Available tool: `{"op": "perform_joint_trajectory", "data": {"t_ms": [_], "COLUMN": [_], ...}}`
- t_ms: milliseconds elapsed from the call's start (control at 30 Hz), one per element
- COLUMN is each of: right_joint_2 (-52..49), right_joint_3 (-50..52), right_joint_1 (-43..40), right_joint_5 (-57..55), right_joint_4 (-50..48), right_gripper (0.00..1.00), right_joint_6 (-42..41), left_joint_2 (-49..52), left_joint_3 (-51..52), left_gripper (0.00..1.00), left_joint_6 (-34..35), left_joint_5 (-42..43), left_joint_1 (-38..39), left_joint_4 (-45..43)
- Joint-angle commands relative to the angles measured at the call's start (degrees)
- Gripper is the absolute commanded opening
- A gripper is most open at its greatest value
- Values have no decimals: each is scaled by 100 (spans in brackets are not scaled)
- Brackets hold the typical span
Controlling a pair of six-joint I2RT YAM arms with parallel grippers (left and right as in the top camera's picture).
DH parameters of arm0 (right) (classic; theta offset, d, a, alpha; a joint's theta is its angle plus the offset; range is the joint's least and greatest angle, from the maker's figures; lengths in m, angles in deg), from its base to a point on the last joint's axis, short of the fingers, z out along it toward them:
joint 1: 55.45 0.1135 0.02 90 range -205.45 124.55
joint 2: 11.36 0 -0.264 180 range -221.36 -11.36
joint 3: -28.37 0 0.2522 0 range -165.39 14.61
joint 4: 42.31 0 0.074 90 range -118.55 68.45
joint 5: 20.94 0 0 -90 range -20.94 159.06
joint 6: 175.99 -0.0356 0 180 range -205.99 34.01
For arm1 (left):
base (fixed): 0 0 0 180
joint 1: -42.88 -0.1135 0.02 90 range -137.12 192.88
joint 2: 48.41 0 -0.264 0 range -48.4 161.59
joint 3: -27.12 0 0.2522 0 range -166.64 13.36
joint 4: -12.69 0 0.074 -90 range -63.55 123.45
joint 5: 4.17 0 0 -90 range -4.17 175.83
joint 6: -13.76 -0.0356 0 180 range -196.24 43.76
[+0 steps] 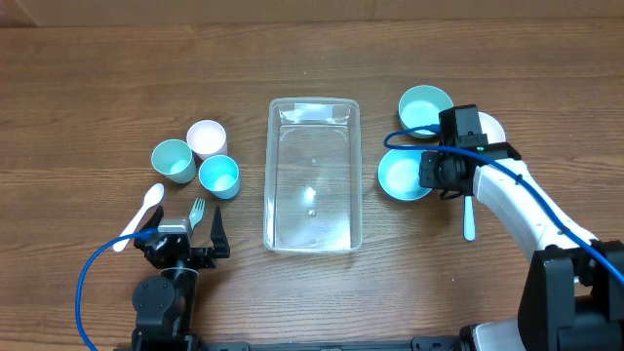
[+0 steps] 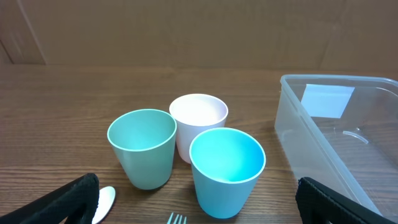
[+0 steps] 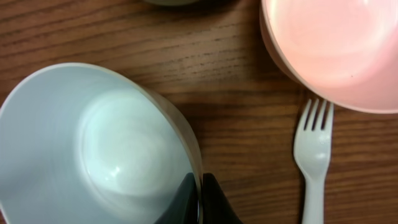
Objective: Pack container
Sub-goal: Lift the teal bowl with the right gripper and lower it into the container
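Next, I release the pale blue bowl, now held beside the clear container, with my right gripper in the far half of the clear rectangular container [image 1: 331,147].
The clear rectangular container [image 1: 312,175] lies empty mid-table; its far left corner shows in the left wrist view [image 2: 323,124]. To its right, my right gripper [image 1: 434,172] is shut on the rim of a pale blue bowl [image 1: 403,176]. The right wrist view shows both fingers pinching that bowl's wall [image 3: 93,149], gripper [image 3: 200,199] at the right side of the rim. My left gripper [image 1: 200,234] stands open near the front left, nothing between its fingers [image 2: 199,208].
Three cups stand left of the container: green [image 1: 173,160], white [image 1: 207,138], blue [image 1: 219,176]. A white spoon [image 1: 141,214] and a fork [image 1: 197,210] lie by the left gripper. Near the right gripper are a teal bowl [image 1: 425,107], a pale bowl [image 3: 336,50] and a fork [image 3: 314,155].
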Motion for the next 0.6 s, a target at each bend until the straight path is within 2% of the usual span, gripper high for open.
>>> {"op": "perform_joint_trajectory", "data": {"t_ms": [0, 433, 567], "right_joint_2": [28, 42, 44], "right_joint_3": [-533, -2306, -2927], "right_joint_1": [11, 13, 24], "right_joint_5": [-68, 114, 468], "right_joint_4": [258, 1722, 2116], "right_gripper": [4, 4, 4], "right_joint_6": [20, 20, 22], "left_joint_2": [-7, -7, -7], "left_joint_3": [42, 42, 42], "left_gripper": [100, 100, 100], "left_joint_6": [-127, -127, -127], "left_joint_5": [52, 52, 52], "left_joint_1": [-46, -46, -46], "left_joint_4": [-11, -13, -11]}}
